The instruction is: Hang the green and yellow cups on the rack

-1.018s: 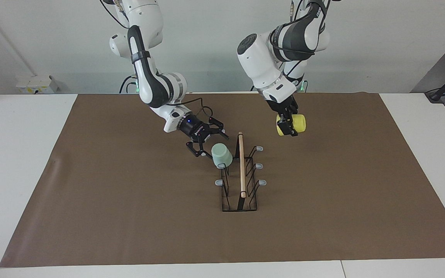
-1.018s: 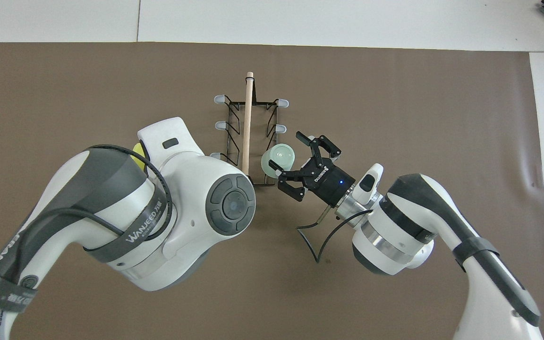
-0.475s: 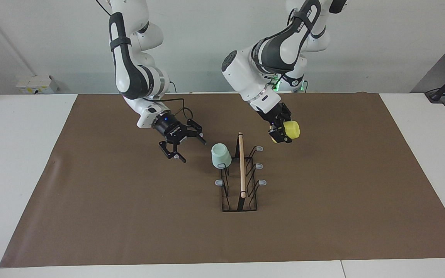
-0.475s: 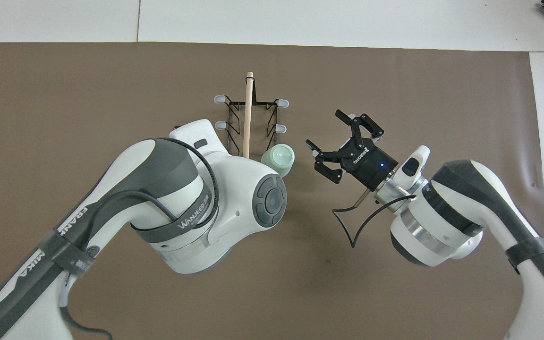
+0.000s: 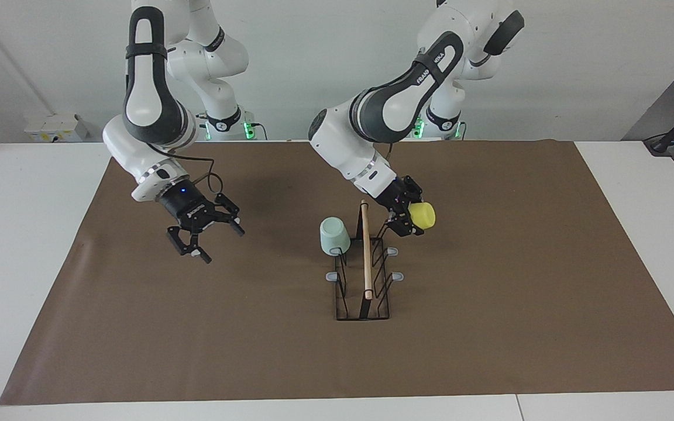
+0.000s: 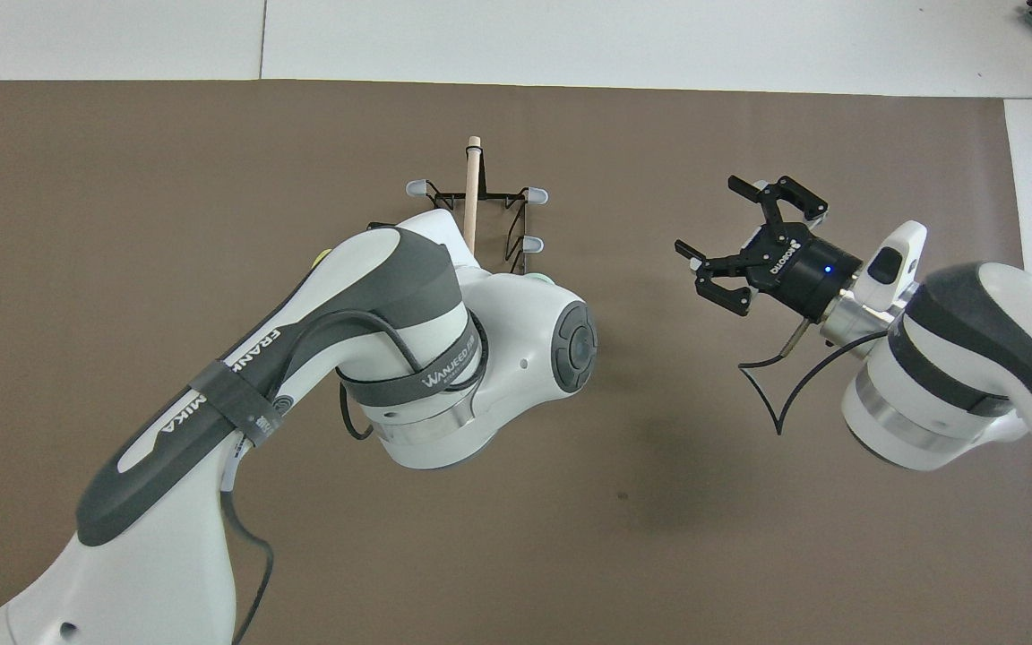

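The yellow cup will leave my left gripper on the rack's near peg (image 6: pixel 394 303) across from the mint green cup.
The black wire rack (image 5: pixel 362 292) with a wooden rod (image 5: pixel 366 251) stands mid-table; it also shows in the overhead view (image 6: pixel 516 202). The mint green cup (image 5: pixel 334 235) hangs upside down on the prong nearest the robots on the right arm's side. My left gripper (image 5: pixel 407 221) is shut on the yellow cup (image 5: pixel 423 216), held tilted at the prong nearest the robots on the left arm's side; I cannot tell if it touches. In the overhead view my left arm hides both cups and that gripper. My right gripper (image 5: pixel 203 235) is open and empty over the mat, apart from the rack; it also shows in the overhead view (image 6: pixel 744 240).
A brown mat (image 5: pixel 138 327) covers most of the white table. A small white box (image 5: pixel 56 127) sits at the table's edge nearest the robots, toward the right arm's end. A black cable (image 6: pixel 780 394) loops from the right wrist.
My right gripper has drawn away from the green cup toward the right arm's end of the table, staying open. My left gripper has carried the yellow cup down to the rack.
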Robot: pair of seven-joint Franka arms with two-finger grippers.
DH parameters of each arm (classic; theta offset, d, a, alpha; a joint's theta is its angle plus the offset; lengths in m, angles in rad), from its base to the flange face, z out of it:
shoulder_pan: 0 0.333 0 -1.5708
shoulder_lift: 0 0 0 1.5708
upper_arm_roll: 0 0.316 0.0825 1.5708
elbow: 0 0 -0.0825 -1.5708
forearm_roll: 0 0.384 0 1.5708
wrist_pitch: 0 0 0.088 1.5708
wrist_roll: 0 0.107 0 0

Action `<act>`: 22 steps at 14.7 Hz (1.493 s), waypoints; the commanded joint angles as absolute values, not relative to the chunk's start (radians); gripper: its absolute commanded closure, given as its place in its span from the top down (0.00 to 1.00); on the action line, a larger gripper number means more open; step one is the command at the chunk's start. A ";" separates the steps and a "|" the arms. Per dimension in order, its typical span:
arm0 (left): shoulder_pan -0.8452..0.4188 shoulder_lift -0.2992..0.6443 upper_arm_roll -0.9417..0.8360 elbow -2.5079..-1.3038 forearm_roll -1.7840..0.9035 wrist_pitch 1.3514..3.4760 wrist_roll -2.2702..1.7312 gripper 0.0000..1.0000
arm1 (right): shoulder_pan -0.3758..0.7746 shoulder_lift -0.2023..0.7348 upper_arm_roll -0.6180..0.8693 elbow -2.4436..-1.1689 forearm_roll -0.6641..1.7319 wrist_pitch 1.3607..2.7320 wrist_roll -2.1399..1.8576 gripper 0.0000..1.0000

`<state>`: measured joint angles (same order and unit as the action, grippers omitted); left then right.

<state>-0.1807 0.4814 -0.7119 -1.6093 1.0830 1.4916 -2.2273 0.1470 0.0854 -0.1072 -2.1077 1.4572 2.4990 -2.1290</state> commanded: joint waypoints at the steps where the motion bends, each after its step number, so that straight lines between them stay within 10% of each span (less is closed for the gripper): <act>1: -0.206 0.515 -0.716 -1.582 1.115 1.453 -2.247 0.16 | 0.098 0.087 -0.101 -2.088 1.260 2.513 -2.018 1.00; 12: -0.232 0.525 -0.726 -1.597 1.123 1.471 -2.273 0.20 | -0.040 0.081 -0.110 -2.011 0.544 2.513 -1.423 1.00; 17: -0.239 0.531 -0.735 -1.588 1.123 1.471 -2.273 0.73 | -0.038 0.043 -0.110 -2.011 0.229 2.459 -1.024 1.00; 22: -0.271 0.531 -0.735 -1.556 1.121 1.456 -2.273 1.00 | -0.020 -0.009 -0.091 -2.008 -0.056 2.309 -0.555 1.00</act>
<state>-0.2440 0.5108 -0.7362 -1.6023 1.1035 1.4819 -2.2640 -0.0238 0.0189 -0.1024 -2.0027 0.0378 2.3619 -0.7094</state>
